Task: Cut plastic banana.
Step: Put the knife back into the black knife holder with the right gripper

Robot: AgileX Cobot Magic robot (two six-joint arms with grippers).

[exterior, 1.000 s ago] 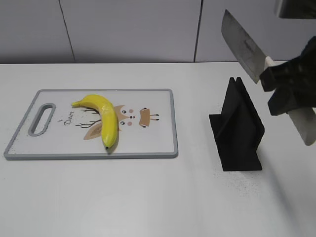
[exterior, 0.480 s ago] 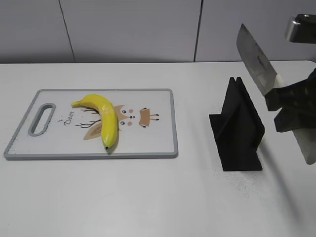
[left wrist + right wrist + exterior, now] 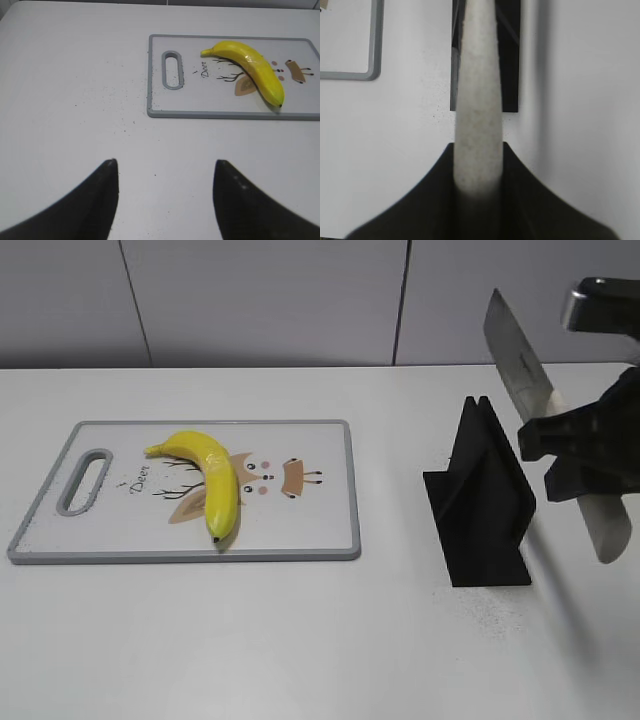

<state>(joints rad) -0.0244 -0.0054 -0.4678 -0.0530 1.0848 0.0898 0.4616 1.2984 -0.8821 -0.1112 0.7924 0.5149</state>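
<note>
Next, my right gripper releases the knife, now held in the air above the stand, in the slot (image 3: pixel 506 450) (image 3: pixel 487 37) along the top of the black knife stand.
The plastic banana (image 3: pixel 212 483) lies whole on the cutting board (image 3: pixel 300 540), curved, its dark tip toward the front edge; it also shows in the left wrist view (image 3: pixel 255 70). My right gripper (image 3: pixel 578 455) is shut on the pale handle (image 3: pixel 478 100) of a cleaver-like knife (image 3: pixel 516 348). It holds the knife in the air, blade tilted up and left, above and right of the black knife stand (image 3: pixel 485 502). My left gripper (image 3: pixel 165 167) is open and empty over bare table, left of and in front of the board (image 3: pixel 200 102).
The black knife stand stands upright on the white table, to the right of the board, and shows under the handle in the right wrist view (image 3: pixel 510 75). A grey wall runs behind the table. Small dark specks lie on the table near the stand and near the board.
My right gripper has come lower with the knife, and the blade has shifted right and stands steeper. The banana, board and stand have not moved.
</note>
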